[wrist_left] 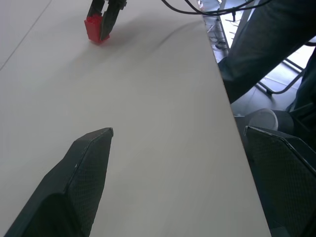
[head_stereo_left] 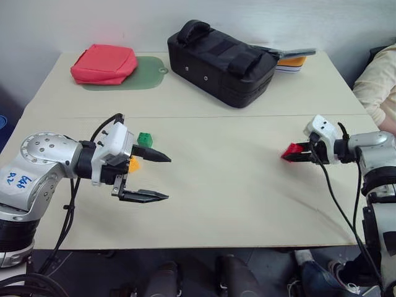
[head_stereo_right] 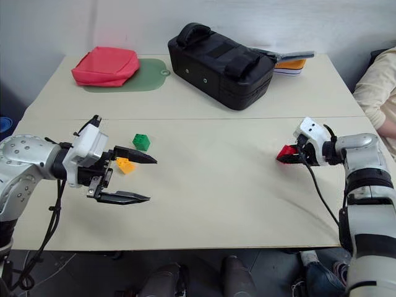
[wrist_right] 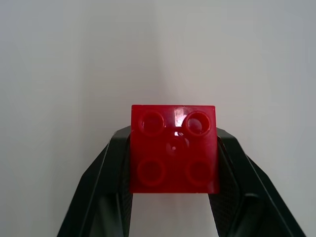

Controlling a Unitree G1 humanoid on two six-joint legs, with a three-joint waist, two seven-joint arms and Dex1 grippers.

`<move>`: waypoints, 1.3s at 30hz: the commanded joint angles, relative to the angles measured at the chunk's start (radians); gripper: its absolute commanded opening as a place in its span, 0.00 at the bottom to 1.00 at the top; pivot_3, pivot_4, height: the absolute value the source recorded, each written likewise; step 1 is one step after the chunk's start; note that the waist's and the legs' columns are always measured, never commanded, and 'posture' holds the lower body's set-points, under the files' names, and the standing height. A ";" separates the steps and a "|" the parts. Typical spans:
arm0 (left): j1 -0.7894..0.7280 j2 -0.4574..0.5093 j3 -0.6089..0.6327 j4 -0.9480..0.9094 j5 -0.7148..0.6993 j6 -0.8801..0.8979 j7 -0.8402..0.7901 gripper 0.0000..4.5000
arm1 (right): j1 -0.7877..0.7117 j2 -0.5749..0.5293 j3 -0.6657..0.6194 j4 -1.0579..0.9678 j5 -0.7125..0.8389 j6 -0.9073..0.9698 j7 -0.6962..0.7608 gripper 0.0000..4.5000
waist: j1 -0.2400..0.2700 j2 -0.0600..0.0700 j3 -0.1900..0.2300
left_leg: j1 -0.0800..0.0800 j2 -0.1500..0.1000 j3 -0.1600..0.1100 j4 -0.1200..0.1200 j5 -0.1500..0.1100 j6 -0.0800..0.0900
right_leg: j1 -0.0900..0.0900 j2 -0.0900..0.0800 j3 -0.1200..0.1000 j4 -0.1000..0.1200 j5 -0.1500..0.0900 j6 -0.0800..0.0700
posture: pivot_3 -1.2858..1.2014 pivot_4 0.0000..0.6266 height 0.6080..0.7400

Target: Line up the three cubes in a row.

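The robot's right gripper needs to set the red cube, now tilted at or just above the tabletop, down on the bare table [head_stereo_left: 253, 210], close to the table's front edge.
My right gripper [head_stereo_right: 292, 156] is shut on the red cube [wrist_right: 174, 149], studs facing the wrist camera, at the right side of the table [head_stereo_left: 229, 198]. The cube [head_stereo_left: 291, 151] sits tilted, at or just above the tabletop; I cannot tell which. The green cube [head_stereo_left: 145, 139] rests on the table at the left. The yellow-orange cube [head_stereo_right: 125, 164] lies just in front of it, partly behind my left hand. My left gripper [head_stereo_left: 168, 177] hovers open beside these two, pointing right, with nothing between its fingers.
A black bag [head_stereo_left: 223, 62] stands at the back middle, with a stack of flat orange and white items [head_stereo_left: 291, 62] behind it. A red pouch [head_stereo_left: 104, 64] lies on a green mat [head_stereo_left: 148, 77] at the back left. A person's sleeve [head_stereo_left: 377, 86] is at the far right.
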 commanded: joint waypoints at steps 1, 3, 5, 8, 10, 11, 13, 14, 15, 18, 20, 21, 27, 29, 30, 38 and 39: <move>0.013 0.025 -0.009 -0.036 0.000 -0.024 -0.046 1.00 | 0.145 -0.047 -0.008 -0.457 0.121 0.113 0.125 0.34 | 0.001 0.000 0.000 | 0.000 0.000 0.000 0.000 0.000 0.000 | 0.000 0.000 0.000 0.000 0.000 0.000 | 0.52 0.24 1.00; 0.017 0.029 -0.018 -0.048 -0.004 -0.029 -0.065 1.00 | 0.263 -0.069 -0.007 -0.704 0.167 0.168 0.132 0.34 | 0.003 0.000 0.000 | -0.001 0.001 -0.001 0.000 0.000 0.000 | -0.001 0.000 -0.001 0.000 0.000 0.000 | 0.52 0.24 1.00; 0.016 0.032 -0.029 -0.062 0.000 -0.049 -0.088 1.00 | 0.378 -0.096 -0.002 -0.928 0.205 0.214 0.125 0.34 | 0.004 0.000 0.000 | -0.001 0.001 -0.002 0.001 0.000 0.000 | 0.000 0.000 -0.001 0.000 0.000 0.000 | 0.52 0.24 1.00; 0.018 0.033 -0.033 -0.079 -0.007 -0.055 -0.106 1.00 | 0.472 -0.103 0.003 -1.110 0.224 0.269 0.064 0.34 | 0.006 0.000 0.000 | -0.001 0.001 -0.002 0.001 0.000 0.000 | 0.000 0.000 -0.001 0.000 0.000 0.000 | 0.52 0.24 1.00; 0.025 0.028 -0.035 -0.091 -0.006 -0.056 -0.104 1.00 | 0.524 -0.102 0.014 -1.169 0.212 0.292 0.018 0.34 | 0.006 0.000 0.000 | -0.001 0.000 -0.002 0.002 0.000 0.000 | 0.000 -0.001 -0.001 -0.003 0.000 0.000 | 0.52 0.24 1.00; 0.029 0.027 -0.037 -0.096 -0.004 -0.059 -0.103 1.00 | 0.541 -0.103 0.020 -1.188 0.208 0.298 0.003 0.34 | 0.006 0.000 0.000 | -0.001 0.000 -0.002 0.002 0.000 0.000 | 0.000 -0.001 -0.001 -0.003 0.000 0.000 | 0.52 0.24 1.00; 0.042 0.027 -0.045 -0.105 0.009 -0.074 -0.107 1.00 | 0.562 -0.101 0.035 -1.195 0.181 0.284 -0.027 0.34 | 0.006 0.000 0.000 | 0.000 0.000 -0.002 0.001 -0.001 0.000 | 0.000 -0.001 0.000 -0.003 0.000 0.000 | 0.52 0.24 1.00; 0.048 0.027 -0.048 -0.106 0.017 -0.083 -0.108 1.00 | 0.566 -0.099 0.043 -1.193 0.170 0.281 -0.042 0.34 | 0.006 0.000 0.000 | 0.000 0.000 -0.002 0.001 -0.001 0.000 | 0.000 -0.001 0.000 -0.003 0.000 0.000 | 0.52 0.24 1.00; 0.053 0.027 -0.051 -0.106 0.023 -0.091 -0.107 1.00 | 0.567 -0.097 0.048 -1.191 0.166 0.280 -0.051 0.34 | 0.005 0.000 0.000 | 0.000 0.000 -0.002 0.001 -0.001 0.000 | 0.000 -0.001 0.000 -0.003 0.000 0.000 | 0.52 0.24 1.00; 0.051 0.024 -0.054 -0.099 0.027 -0.099 -0.100 1.00 | 0.562 -0.098 0.059 -1.199 0.169 0.303 -0.069 0.34 | 0.004 0.000 0.000 | 0.000 0.000 -0.002 0.001 0.000 0.000 | 0.000 0.000 0.000 -0.003 0.000 0.000 | 0.52 0.24 1.00; 0.042 0.020 -0.055 -0.094 0.027 -0.099 -0.095 1.00 | 0.563 -0.102 0.069 -1.208 0.171 0.305 -0.069 0.34 | 0.004 0.000 0.000 | 0.000 0.000 -0.002 0.001 -0.001 0.000 | 0.000 0.000 0.000 -0.003 0.000 0.000 | 0.52 0.24 1.00; 0.037 0.018 -0.056 -0.092 0.027 -0.099 -0.093 1.00 | 0.565 -0.102 0.074 -1.211 0.173 0.302 -0.067 0.34 | 0.005 0.000 0.000 | 0.000 0.000 -0.002 0.001 -0.001 0.001 | 0.000 0.000 0.000 -0.003 0.000 0.000 | 0.52 0.24 1.00; 0.025 0.014 -0.060 -0.083 0.030 -0.102 -0.091 1.00 | 0.579 -0.104 0.108 -1.199 0.138 0.245 -0.074 0.34 | 0.005 0.000 0.000 | 0.000 0.000 -0.002 0.001 -0.001 0.001 | 0.000 0.000 0.000 -0.003 0.000 0.000 | 0.52 0.24 1.00; 0.024 0.013 -0.060 -0.081 0.032 -0.103 -0.090 1.00 | 0.577 -0.101 0.116 -1.188 0.128 0.235 -0.084 0.34 | 0.005 0.000 0.000 | 0.000 0.000 -0.002 0.001 -0.001 0.001 | 0.000 0.000 0.000 -0.003 0.000 0.000 | 0.52 0.24 1.00; 0.024 0.013 -0.060 -0.080 0.033 -0.104 -0.089 1.00 | 0.575 -0.100 0.119 -1.183 0.124 0.229 -0.086 0.34 | 0.005 0.000 0.000 | 0.000 0.000 -0.002 0.001 -0.001 0.001 | 0.000 0.000 0.000 -0.003 0.000 0.000 | 0.52 0.24 1.00; 0.019 0.010 -0.061 -0.077 0.037 -0.105 -0.082 1.00 | 0.572 -0.100 0.127 -1.173 0.125 0.222 -0.090 0.34 | 0.005 0.000 0.000 | 0.000 0.000 -0.002 0.001 -0.001 0.001 | 0.000 0.000 0.000 -0.003 0.000 0.000 | 0.52 0.24 1.00; 0.017 0.008 -0.063 -0.076 0.038 -0.105 -0.080 1.00 | 0.574 -0.101 0.127 -1.173 0.127 0.223 -0.090 0.41 | 0.005 0.000 0.000 | 0.000 0.000 -0.002 0.001 -0.001 0.001 | 0.000 0.000 0.000 -0.003 0.000 0.000 | 0.52 0.24 1.00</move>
